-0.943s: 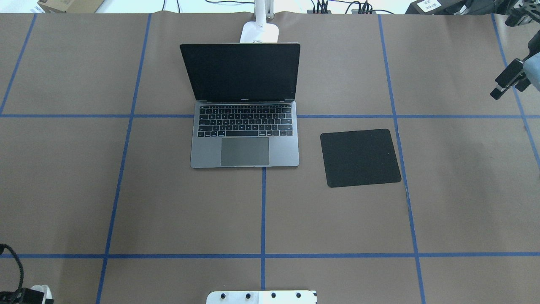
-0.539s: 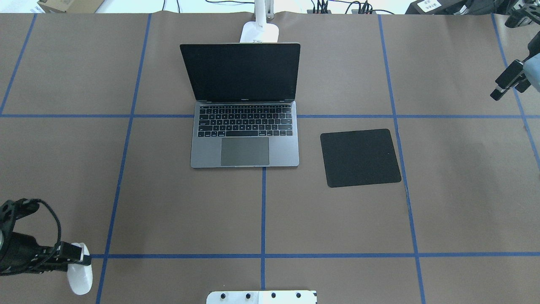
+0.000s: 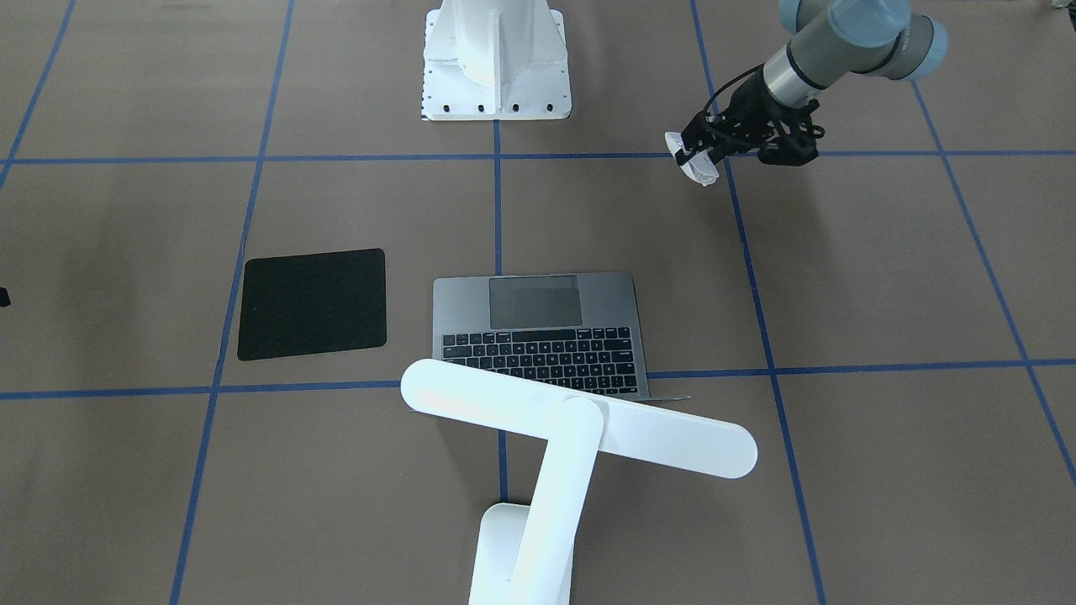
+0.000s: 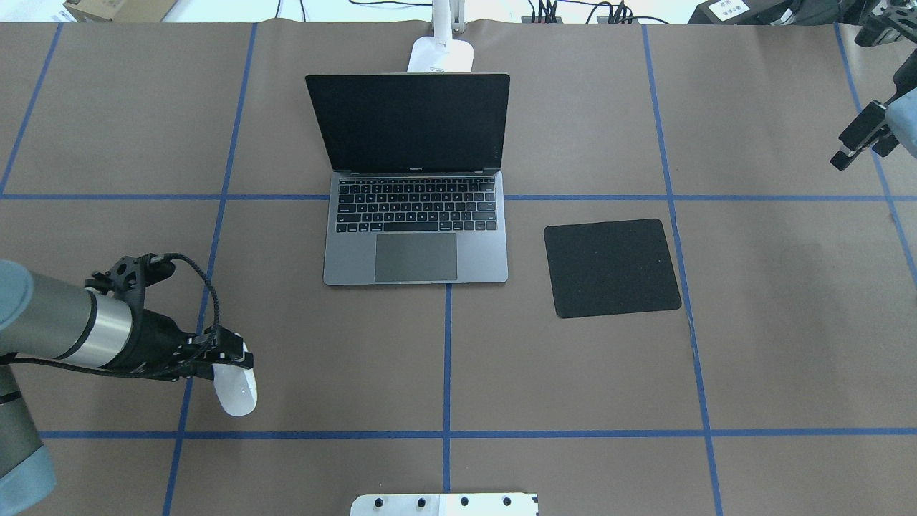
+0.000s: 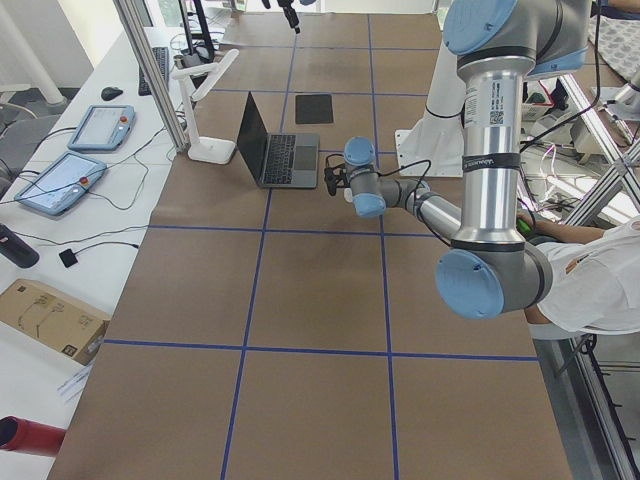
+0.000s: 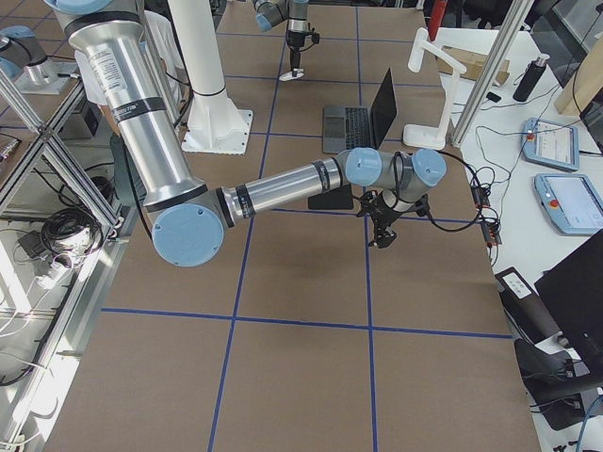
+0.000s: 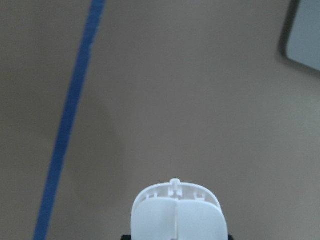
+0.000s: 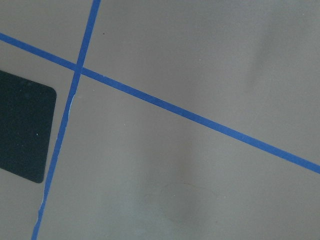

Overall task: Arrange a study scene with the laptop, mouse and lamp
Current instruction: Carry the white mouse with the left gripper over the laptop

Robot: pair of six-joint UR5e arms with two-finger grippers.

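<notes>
My left gripper is to let go of the white mouse. It will put the mouse on the black mat, just off its middle (image 3: pixel 337 291) toward the laptop.
The grey laptop (image 4: pixel 415 258) stands open in the middle of the table, its screen dark and its keyboard (image 3: pixel 542 357) uncovered. Behind it is the white lamp (image 4: pixel 442 56), whose long bar head (image 3: pixel 580 418) hangs over the laptop's screen edge. My left gripper (image 4: pixel 228 360) is shut on the white mouse (image 4: pixel 237 392) and holds it above the table, left of and nearer the robot than the laptop. The mouse (image 7: pixel 177 215) fills the lower edge of the left wrist view. My right gripper (image 4: pixel 854 145) hovers at the table's far right edge; its jaw state is unclear.
A flat black square mat (image 4: pixel 611 267) lies right of the laptop, bare. The robot's white bolted pedestal (image 3: pixel 494 59) stands at the near table edge. Blue tape lines grid the brown table. Tablets and cables lie on a side bench (image 5: pixel 60 170).
My left arm has come in from the lower left corner, carrying the mouse up and to the right toward the table's middle. The right gripper has barely moved.
</notes>
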